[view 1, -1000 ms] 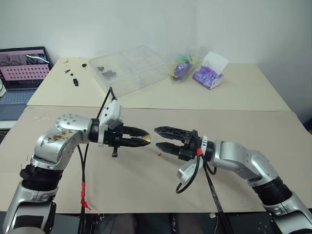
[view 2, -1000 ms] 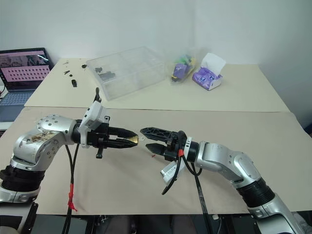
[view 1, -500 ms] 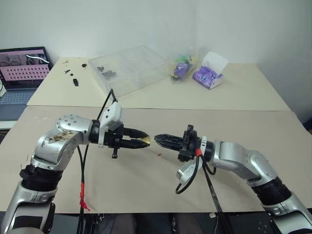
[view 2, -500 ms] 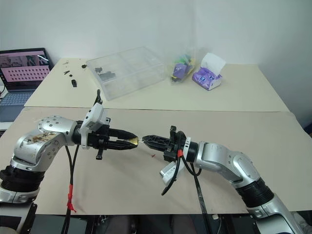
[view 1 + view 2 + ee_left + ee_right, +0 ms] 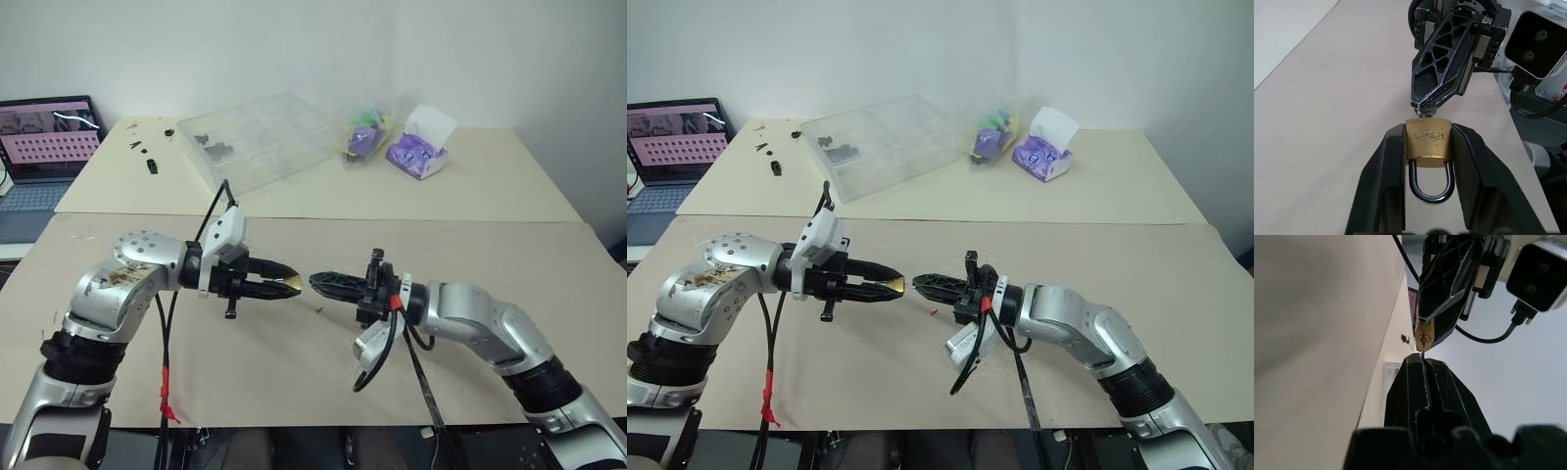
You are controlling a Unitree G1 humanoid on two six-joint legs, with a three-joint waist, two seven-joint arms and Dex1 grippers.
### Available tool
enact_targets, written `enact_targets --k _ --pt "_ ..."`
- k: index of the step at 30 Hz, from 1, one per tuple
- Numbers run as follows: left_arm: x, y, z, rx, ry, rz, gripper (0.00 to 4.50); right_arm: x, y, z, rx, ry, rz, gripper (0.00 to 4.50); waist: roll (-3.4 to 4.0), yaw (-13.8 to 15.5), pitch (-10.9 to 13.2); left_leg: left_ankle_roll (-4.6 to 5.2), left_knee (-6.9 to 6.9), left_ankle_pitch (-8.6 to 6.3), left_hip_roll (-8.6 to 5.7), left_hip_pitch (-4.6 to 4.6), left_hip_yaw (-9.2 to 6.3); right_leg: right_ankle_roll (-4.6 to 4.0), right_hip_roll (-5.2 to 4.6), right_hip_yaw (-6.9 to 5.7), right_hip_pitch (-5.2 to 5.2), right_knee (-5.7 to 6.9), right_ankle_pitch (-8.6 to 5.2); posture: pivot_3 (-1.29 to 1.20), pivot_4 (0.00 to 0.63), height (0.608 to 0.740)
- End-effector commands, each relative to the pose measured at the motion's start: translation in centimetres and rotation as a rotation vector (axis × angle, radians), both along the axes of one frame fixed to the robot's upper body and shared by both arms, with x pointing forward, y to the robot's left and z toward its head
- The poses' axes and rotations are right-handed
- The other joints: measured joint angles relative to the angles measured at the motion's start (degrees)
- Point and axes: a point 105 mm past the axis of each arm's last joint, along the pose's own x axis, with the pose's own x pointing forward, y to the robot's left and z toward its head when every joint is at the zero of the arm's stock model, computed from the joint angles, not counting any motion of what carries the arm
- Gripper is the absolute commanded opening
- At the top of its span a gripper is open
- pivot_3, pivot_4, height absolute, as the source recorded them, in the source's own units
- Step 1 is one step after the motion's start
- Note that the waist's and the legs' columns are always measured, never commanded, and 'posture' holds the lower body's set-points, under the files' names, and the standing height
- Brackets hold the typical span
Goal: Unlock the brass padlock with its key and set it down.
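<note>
The silver shackle points back between the fingers of my left gripper, so my right gripper will leave the key and grab the brass padlock's body (image 5: 1428,138) to free my left gripper.
The brass padlock (image 5: 1428,145) is clamped by its body between the fingers of my left gripper (image 5: 289,286), with the silver shackle (image 5: 1431,183) pointing back toward the wrist. It hangs above the middle of the table. My right gripper (image 5: 315,282) faces it tip to tip and is shut on the key (image 5: 1421,350). The key's thin blade runs from the right fingertips (image 5: 1415,363) to the keyhole in the padlock's end face (image 5: 1423,336). How far in it sits I cannot tell.
A tiny red speck (image 5: 320,311) lies on the beige table (image 5: 294,372) under the grippers. At the back are a clear plastic box (image 5: 260,139), small black parts (image 5: 149,157), a bag of items (image 5: 364,137) and a tissue pack (image 5: 421,142). A laptop (image 5: 44,147) sits far left.
My right gripper has gone from open to shut, closing on the key at the padlock's end, and its wrist has barely moved. The left gripper and padlock stayed still.
</note>
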Motion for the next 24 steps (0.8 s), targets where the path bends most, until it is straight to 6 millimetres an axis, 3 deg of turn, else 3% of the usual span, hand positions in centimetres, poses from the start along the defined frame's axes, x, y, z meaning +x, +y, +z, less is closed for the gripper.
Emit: enact_targets --k 1,17,24 --pt "0.1 -0.01 0.97 -0.017 -0.06 0.006 0.84 -0.95 0.85 1.46 0.041 0.091 0.054 0.08 0.0 0.0 0.0 0.0 0.0 0.0 0.0 0.01 0.0 0.0 0.0 0.0 0.01 0.0 0.0 0.0 0.15 0.74" --pt "0.24 0.06 1.01 -0.019 -0.06 0.022 0.84 -0.72 0.96 1.09 0.075 0.72 -0.001 0.08 0.0 0.2 0.0 0.0 0.01 0.0 0.01 0.0 -0.02 -0.01 0.02 -0.01 0.0 0.02 0.01 0.0 0.15 0.74" --pt "0.13 0.09 0.98 -0.019 -0.06 0.025 0.84 -0.77 1.11 1.44 0.079 0.769 -0.019 0.08 0.0 0.2 0.0 0.0 0.01 0.0 0.01 -0.01 -0.01 0.01 0.02 -0.01 -0.01 0.03 0.0 0.0 0.15 0.74"
